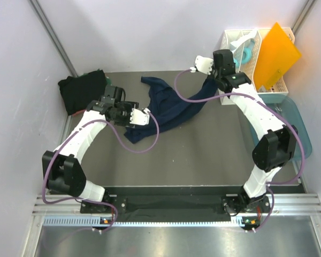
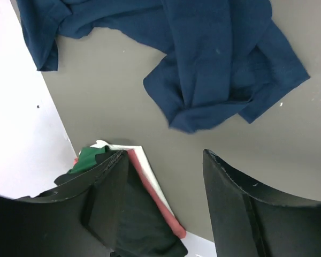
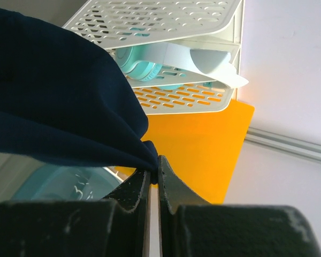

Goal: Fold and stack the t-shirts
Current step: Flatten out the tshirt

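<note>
Next, my left gripper grabs the bunched end of the middle fold (image 1: 131, 126) (image 2: 198, 103) on the navy blue t-shirt, nearest the pile of black shirts.
A navy blue t-shirt (image 1: 168, 107) lies crumpled on the dark table at the middle back. One corner of it is stretched up to the right. My right gripper (image 1: 210, 80) is shut on that corner and holds it raised beside the rack; the right wrist view shows the navy cloth (image 3: 53, 107) pinched between the closed fingertips (image 3: 161, 176). My left gripper (image 1: 147, 114) is open and empty, just left of the shirt. In the left wrist view (image 2: 163, 155) it hovers over bare table below the shirt (image 2: 219, 59). A pile of black shirts (image 1: 83, 91) sits at the back left corner.
A white slotted rack (image 1: 251, 59) with an orange sheet (image 1: 276, 53) stands at the back right, and a teal tub (image 1: 297, 123) sits in front of it. White walls close in both sides. Dark green, red and white folded things (image 2: 150, 214) lie by my left fingers.
</note>
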Robot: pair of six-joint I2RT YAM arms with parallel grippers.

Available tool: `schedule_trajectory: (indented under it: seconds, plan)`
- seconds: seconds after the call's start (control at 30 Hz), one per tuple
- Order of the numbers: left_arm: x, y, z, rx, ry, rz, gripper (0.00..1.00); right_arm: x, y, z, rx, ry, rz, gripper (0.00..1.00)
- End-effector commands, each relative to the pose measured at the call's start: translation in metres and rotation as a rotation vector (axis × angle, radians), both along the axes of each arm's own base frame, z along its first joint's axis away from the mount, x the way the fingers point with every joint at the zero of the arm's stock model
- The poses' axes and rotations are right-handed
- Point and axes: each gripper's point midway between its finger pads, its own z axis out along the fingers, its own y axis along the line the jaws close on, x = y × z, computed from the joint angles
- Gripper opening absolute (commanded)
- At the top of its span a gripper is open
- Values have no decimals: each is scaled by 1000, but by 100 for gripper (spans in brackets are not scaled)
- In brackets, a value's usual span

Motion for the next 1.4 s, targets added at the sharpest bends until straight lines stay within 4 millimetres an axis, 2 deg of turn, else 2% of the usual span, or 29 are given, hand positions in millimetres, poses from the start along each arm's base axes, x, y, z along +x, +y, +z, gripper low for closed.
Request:
schedule_trajectory:
  seconds: [0.0,0.07,0.1,0.13,0.2,0.33,0.37,0.4,0.5,0.57,0.8,0.83,0.97,1.13,1.17,1.3,1.33,1.37]
  plan:
    - [13,4,32,-18,-86,1,63,6,1,38,11,-110,-14,0]
    - [24,2,34,-49,-82,29,63,8,2,38,9,-111,-13,0]
    - [31,1,42,-65,-97,37,63,8,2,41,11,-118,-15,0]
    - [35,-3,36,-76,-72,39,63,8,1,40,10,-117,-16,0]
    - [31,-13,35,-127,-17,22,62,9,0,42,5,-121,-22,0]
    - [9,-29,3,-158,114,-40,59,11,1,41,3,-120,-19,0]
    - [5,-28,-5,-143,120,-51,59,11,1,40,0,-117,-21,0]
    - [-5,-26,-23,-123,152,-58,58,12,1,40,0,-117,-20,0]
    - [-18,-22,-49,-87,184,-89,57,12,1,38,-2,-113,-23,0]
    - [-19,-22,-56,-77,192,-94,57,13,1,37,-4,-111,-22,0]
    - [1,-24,-80,-63,238,-59,53,16,2,38,3,-118,-23,0]
    - [11,-25,-79,-70,204,-45,53,17,3,39,3,-117,-21,0]
    - [29,-28,-84,-80,174,-19,50,18,3,37,1,-114,-17,0]
    - [39,-29,-95,-74,173,-3,47,19,5,36,-3,-112,-15,0]
    - [39,-29,-97,-69,172,-3,45,19,4,36,-2,-112,-15,0]
    - [42,-29,-100,-57,161,-1,16,21,4,33,-1,-109,-15,0]
    - [42,-29,-98,-56,158,-2,0,21,4,33,-2,-109,-17,0]
    - [44,-30,-96,-58,154,-2,0,22,4,32,-2,-109,-17,0]
